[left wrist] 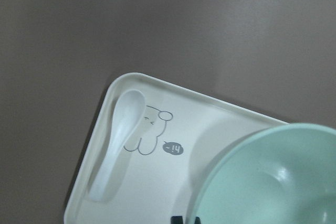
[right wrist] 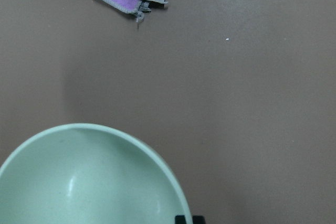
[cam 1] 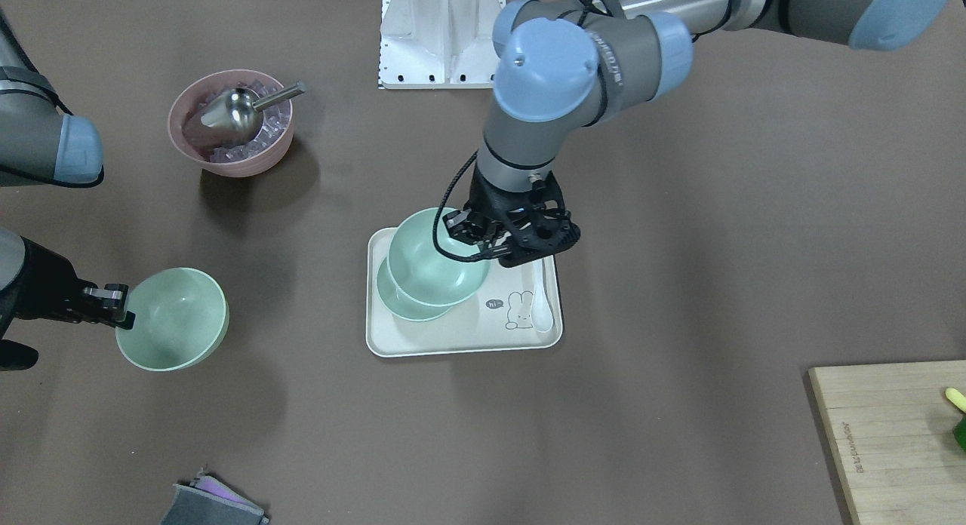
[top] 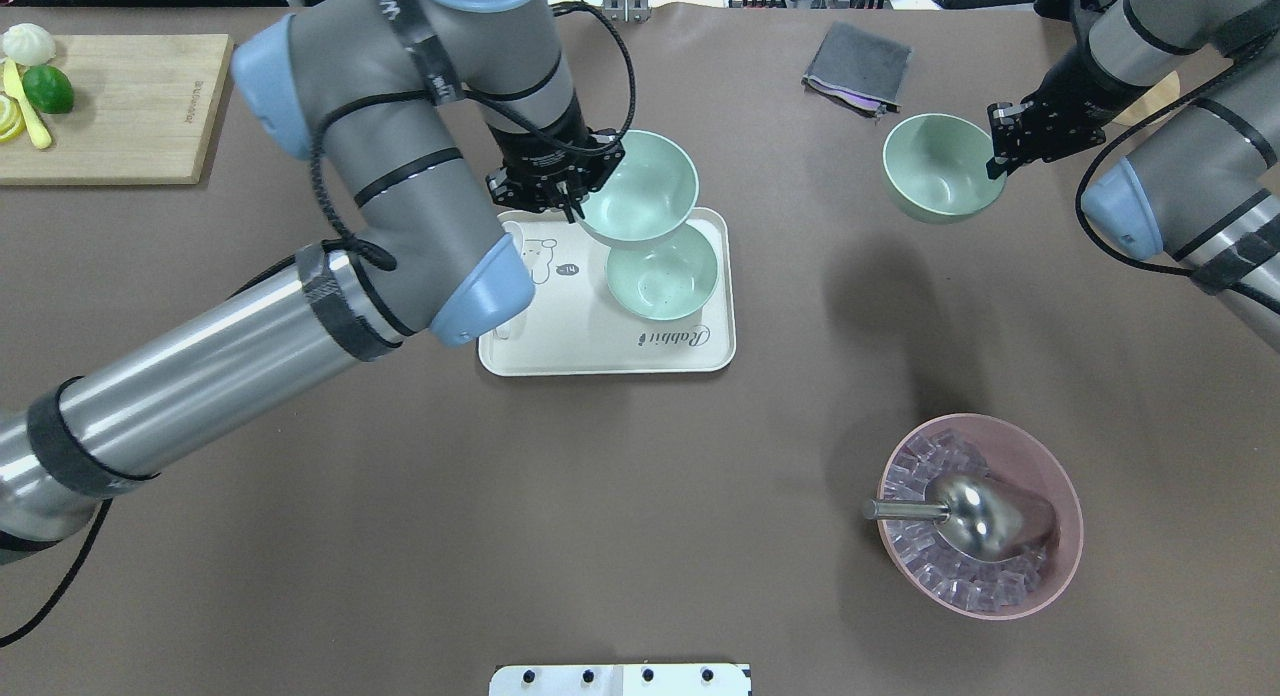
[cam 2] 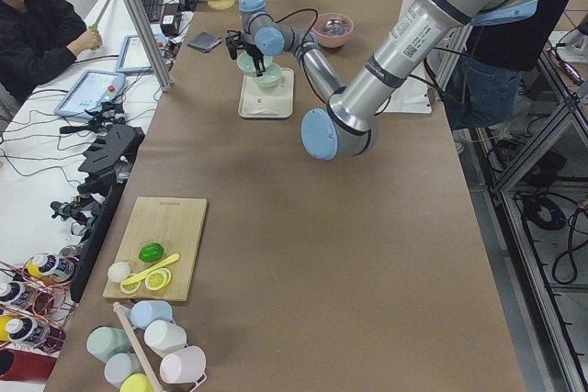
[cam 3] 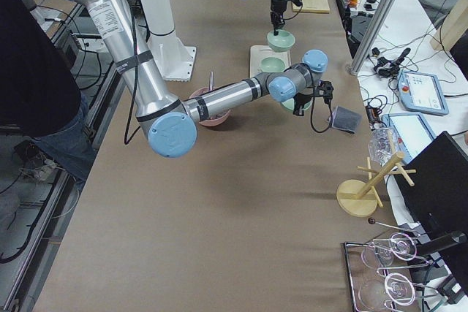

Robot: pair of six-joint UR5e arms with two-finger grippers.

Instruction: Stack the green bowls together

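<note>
The robot's left gripper will release its mint-green bowl inside the other mint-green bowl sitting on the cream tray (cam 1: 420,276).
Three pale mint-green bowls show. One bowl (top: 660,271) sits on the cream tray (top: 560,336). My left gripper (top: 575,201) is shut on the rim of a second bowl (top: 640,186) and holds it tilted above the tray, partly over the first bowl; it also shows in the left wrist view (left wrist: 273,182). My right gripper (top: 1000,161) is shut on the rim of the third bowl (top: 935,166) and holds it above the table at the far right; it fills the bottom of the right wrist view (right wrist: 89,182).
A white spoon (left wrist: 118,140) lies in the tray. A pink bowl (top: 980,516) with ice and a metal scoop (top: 960,511) stands front right. A grey pouch (top: 857,66) lies at the back. A wooden board (top: 110,106) with fruit is far left.
</note>
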